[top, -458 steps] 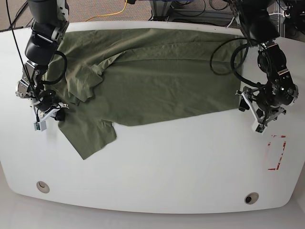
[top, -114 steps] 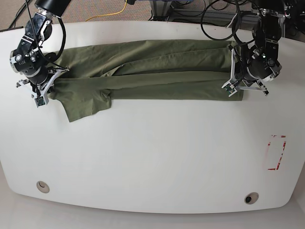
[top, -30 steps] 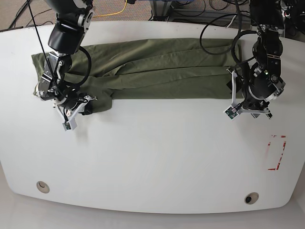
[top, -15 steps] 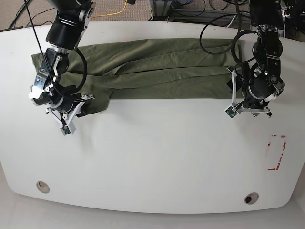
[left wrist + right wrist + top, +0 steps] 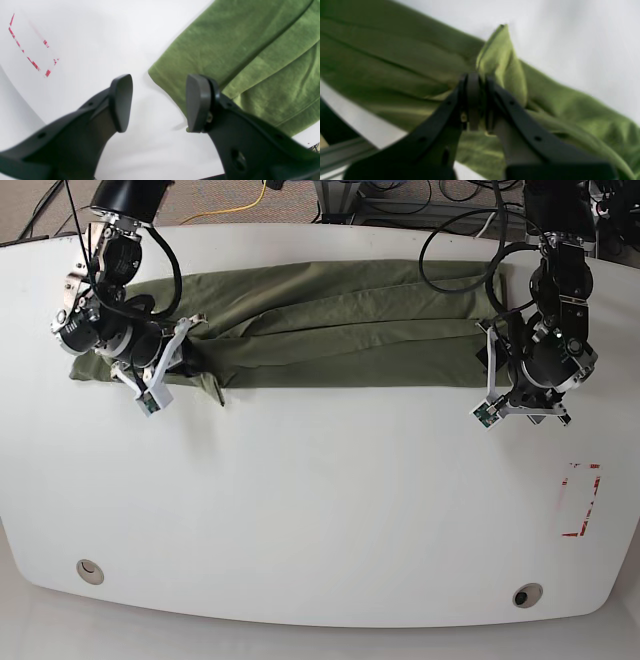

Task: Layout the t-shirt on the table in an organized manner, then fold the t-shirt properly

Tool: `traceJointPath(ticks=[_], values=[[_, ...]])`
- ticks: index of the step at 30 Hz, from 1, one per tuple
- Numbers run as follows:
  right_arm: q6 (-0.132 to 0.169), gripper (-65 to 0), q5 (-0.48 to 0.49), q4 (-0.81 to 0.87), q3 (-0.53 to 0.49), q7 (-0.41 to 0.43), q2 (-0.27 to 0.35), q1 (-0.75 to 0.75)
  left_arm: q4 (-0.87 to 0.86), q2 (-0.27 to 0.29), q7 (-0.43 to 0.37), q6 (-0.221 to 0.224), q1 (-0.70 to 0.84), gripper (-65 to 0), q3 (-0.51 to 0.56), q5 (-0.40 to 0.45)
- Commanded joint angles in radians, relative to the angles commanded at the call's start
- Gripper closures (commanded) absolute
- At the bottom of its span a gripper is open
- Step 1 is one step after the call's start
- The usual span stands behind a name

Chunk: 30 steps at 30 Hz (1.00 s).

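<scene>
The fold in my right gripper sticks out past the t-shirt's far edge, so next I lay the fold inside and take the t-shirt closer to its end point(image 5: 98, 368).
The olive-green t-shirt point(image 5: 330, 320) lies as a long folded band across the far half of the white table point(image 5: 320, 510). At its left end, my right gripper point(image 5: 155, 392) is shut on a pinched fold of the t-shirt point(image 5: 502, 55), which stands up between the closed fingers of that gripper point(image 5: 475, 82). At the band's right end my left gripper point(image 5: 518, 417) hovers open just past the near corner. In the left wrist view this gripper point(image 5: 160, 102) holds nothing, and the corner of the t-shirt point(image 5: 225, 50) lies flat beyond its right finger.
A red tape rectangle point(image 5: 580, 500) marks the table's right side, also visible as red tape point(image 5: 30, 50) from the left wrist. Two grommet holes point(image 5: 90, 570) point(image 5: 527, 595) sit near the front edge. Cables and a frame lie behind the table's far edge.
My right gripper has moved back and slightly right with the sleeve, drawing it in against the band. The left arm has stayed still and open.
</scene>
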Motion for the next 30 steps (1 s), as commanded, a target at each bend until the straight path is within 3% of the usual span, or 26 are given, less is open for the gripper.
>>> traceJointPath(ticks=[5,10,13,18,21,25,30], values=[[0.000,0.0,0.121,0.005,-0.054,0.000,0.052,-0.080,0.000,0.005,0.000,0.000,0.002,-31.8,0.002,0.000],[0.000,-3.0,0.150,0.003,-0.057,0.000,0.068,-0.129,0.000,0.021,0.000,0.000,0.005,-31.8,0.002,0.002],[0.000,-17.3,0.153,0.003,-0.057,0.000,0.072,-0.158,0.000,0.023,0.000,0.000,0.006,-31.8,0.003,0.002],[0.000,-50.6,0.167,0.006,-0.054,0.000,0.075,-0.213,0.000,0.023,0.000,0.000,0.006,-31.8,0.057,0.002],[0.000,-61.2,0.186,0.006,-0.052,0.000,0.097,-0.230,0.000,0.023,0.000,0.000,0.006,-31.8,0.077,0.002],[0.000,-58.8,0.190,0.003,-0.044,0.006,0.114,-0.226,0.000,0.023,0.000,0.000,0.006,-31.8,0.121,0.000],[0.000,-42.5,0.187,-0.003,0.069,0.006,0.106,-0.189,0.006,0.063,0.000,0.000,0.040,-30.3,0.149,-0.002]])
